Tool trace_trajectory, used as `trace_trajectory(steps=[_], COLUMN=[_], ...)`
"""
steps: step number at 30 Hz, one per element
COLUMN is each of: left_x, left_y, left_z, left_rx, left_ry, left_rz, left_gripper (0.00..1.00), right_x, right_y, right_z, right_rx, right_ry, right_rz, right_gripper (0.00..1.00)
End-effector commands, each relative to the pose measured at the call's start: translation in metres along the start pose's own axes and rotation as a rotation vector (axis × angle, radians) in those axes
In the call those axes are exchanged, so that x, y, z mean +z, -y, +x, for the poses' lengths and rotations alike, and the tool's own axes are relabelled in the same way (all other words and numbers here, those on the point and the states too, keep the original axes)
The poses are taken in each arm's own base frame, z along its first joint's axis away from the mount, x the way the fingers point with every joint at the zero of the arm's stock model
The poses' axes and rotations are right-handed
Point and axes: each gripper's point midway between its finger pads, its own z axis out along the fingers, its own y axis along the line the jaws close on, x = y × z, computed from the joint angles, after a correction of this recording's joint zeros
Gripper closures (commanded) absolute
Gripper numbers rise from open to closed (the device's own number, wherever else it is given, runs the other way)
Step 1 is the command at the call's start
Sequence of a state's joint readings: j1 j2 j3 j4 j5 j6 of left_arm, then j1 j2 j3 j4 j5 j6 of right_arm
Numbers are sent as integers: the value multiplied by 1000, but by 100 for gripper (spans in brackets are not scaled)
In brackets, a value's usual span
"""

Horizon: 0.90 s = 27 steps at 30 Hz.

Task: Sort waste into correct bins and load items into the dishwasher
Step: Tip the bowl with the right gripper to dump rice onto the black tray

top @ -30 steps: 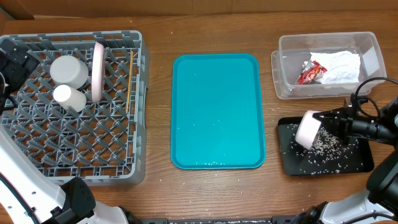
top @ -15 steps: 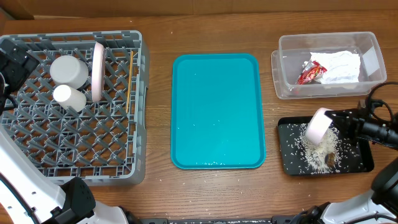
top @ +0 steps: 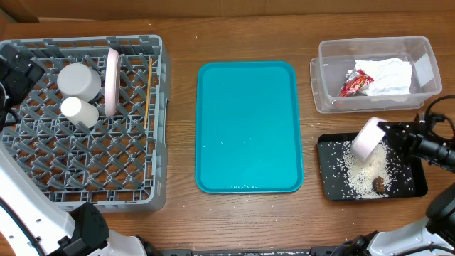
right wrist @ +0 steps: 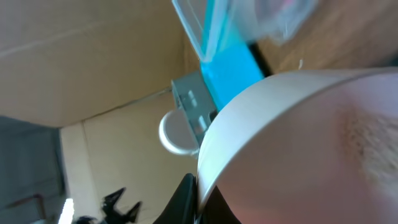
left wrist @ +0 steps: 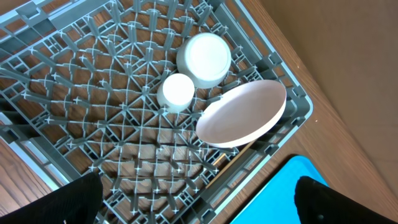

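Observation:
My right gripper will put the small white bowl down on the middle of the flat teal tray [top: 243, 139] [right wrist: 230, 77].
My right gripper [top: 387, 131] is shut on the rim of a small white bowl [top: 366, 138], held tipped over the black tray [top: 330, 186]. White rice grains [top: 354, 171] and a brown food lump [top: 379, 184] lie in that tray. In the right wrist view the bowl [right wrist: 305, 143] fills the lower right of the frame, its rim pinched between my fingers [right wrist: 205, 202]. The clear tub [top: 327, 60] holds the red-and-white wrapper [top: 355, 84] and the crumpled napkin [top: 389, 75]. The grey dish rack [top: 43, 188] holds a plate on edge [top: 111, 80], a bowl [top: 78, 80], a cup [top: 78, 111] and chopsticks [top: 148, 92]. My left gripper [left wrist: 199, 205] is open above the rack [left wrist: 112, 162].
The flat teal tray [top: 247, 126] lies in the middle of the wooden table, between rack and bins. A few stray rice grains lie on it near its front edge. The left arm's base sits at the front left.
The bowl tipped further over the black tray and moved slightly right. Rice and the brown lump fell out into the tray. The left arm has not moved.

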<state>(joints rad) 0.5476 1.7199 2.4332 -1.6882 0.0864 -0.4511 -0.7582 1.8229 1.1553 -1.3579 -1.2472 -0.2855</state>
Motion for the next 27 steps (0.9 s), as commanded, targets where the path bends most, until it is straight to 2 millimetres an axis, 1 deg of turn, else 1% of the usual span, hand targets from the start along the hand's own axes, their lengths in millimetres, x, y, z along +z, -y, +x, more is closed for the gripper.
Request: trace_trajectory(steps=[1, 3, 4, 6, 7, 9, 11, 12, 14, 16, 17, 18, 20, 23, 25, 27], left_x=[-2, -2, -2, -2, -2, -2, -2, -2, -2, -2, -2, -2, -2, -2, -2, -2], left_y=[0, 0, 0, 0, 0, 0, 0, 0, 0, 0, 0, 0, 0, 0, 0, 0], left_z=[1, 1, 1, 1, 1, 1, 1, 1, 1, 1, 1, 1, 1, 1, 1, 1], left_rx=[-19, -19, -19, -19, -19, -19, -19, -19, -19, -19, -19, -19, -19, -19, -19, -19], left_ry=[-1, -1, -1, -1, -1, -1, -1, -1, -1, -1, -1, -1, -1, -1, -1, -1], left_rz=[7, 7, 7, 7, 7, 7, 7, 7, 7, 7, 7, 7, 7, 7, 7, 7], left_gripper=[0, 0, 0, 0, 0, 0, 0, 0, 0, 0, 0, 0, 0, 0, 0, 0], right_x=[-2, -2, -3, -5, -6, -8, -8, -8, -8, -11, -12, -12, -11, -12, -12, -11], right_y=[0, -9, -17, -26, -26, -23, -23, -25, -28, -25, -22, -18, -20, -25, -19, -12], right_z=[-8, 0, 4, 2, -2, -9, -7, -5, -4, -14, -18, -19, -11, -8, -14, -8], right_rx=[116, 150, 118, 57, 46, 100, 174, 180, 117, 56, 74, 132, 217, 139, 108, 213], right_ry=[22, 7, 5, 20, 32, 44, 35, 32, 38, 64, 70, 67, 47, 50, 61, 42], right_rz=[-12, -59, -100, -147, -154, -151, -153, -160, -173, -170, -158, -139, -144, -168, -140, -99], right_gripper=[96, 96, 96, 96, 96, 96, 96, 96, 96, 96, 96, 96, 96, 96, 96, 96])
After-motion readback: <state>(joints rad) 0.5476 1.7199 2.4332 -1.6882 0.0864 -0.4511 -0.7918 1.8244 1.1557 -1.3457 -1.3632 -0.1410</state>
